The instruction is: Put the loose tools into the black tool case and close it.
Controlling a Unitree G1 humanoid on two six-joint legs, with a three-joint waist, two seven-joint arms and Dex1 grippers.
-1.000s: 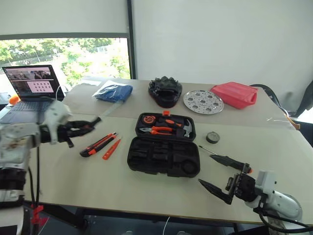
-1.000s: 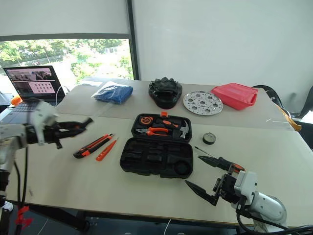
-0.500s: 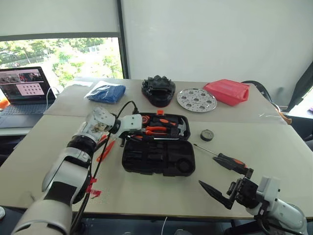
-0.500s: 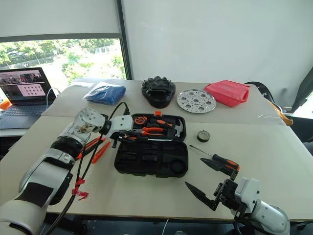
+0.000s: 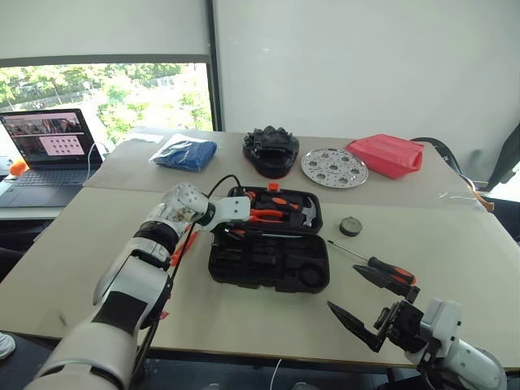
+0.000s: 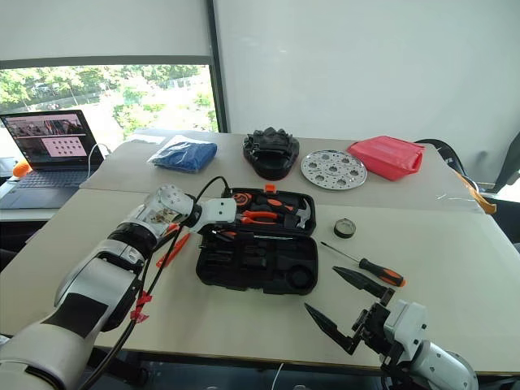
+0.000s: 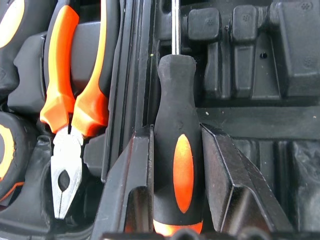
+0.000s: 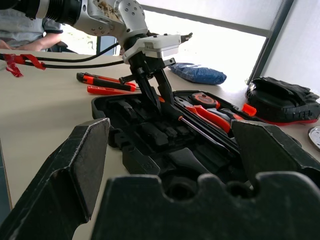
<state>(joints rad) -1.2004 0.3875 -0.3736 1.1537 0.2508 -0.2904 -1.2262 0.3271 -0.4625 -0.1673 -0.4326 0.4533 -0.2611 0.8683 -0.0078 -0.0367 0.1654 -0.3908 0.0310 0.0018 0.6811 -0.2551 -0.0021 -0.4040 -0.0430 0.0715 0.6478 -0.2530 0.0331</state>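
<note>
I should close my right gripper on the orange part (image 5: 399, 273) of the handle of the loose screwdriver near the small dark disc.
The black tool case (image 5: 268, 266) lies open mid-table, with pliers (image 7: 75, 100) and other tools in its far half. My left gripper (image 5: 231, 231) is over the case's left end, shut on an orange-and-black screwdriver (image 7: 180, 165) whose shaft runs along the hinge line. A second screwdriver (image 5: 382, 266) lies right of the case, with a small dark disc (image 5: 351, 227) beyond it. The utility knife (image 8: 102, 80) and the slim orange tool (image 6: 175, 248) lie left of the case, partly behind my left arm. Near the front right edge, my right gripper (image 5: 366, 301) is open and empty.
A laptop (image 5: 49, 154) stands at the far left. Along the back are a blue wrapped bundle (image 5: 187, 153), a black lumpy object (image 5: 272, 150), a perforated silver disc (image 5: 335, 167) and a red bag (image 5: 387, 154). A person's sleeve (image 8: 25, 35) shows beyond the table.
My left arm swung in from the table's left side to the case, carrying the screwdriver, and has settled lower over it. The right gripper drew back slightly toward the front edge. The camera view shifted.
</note>
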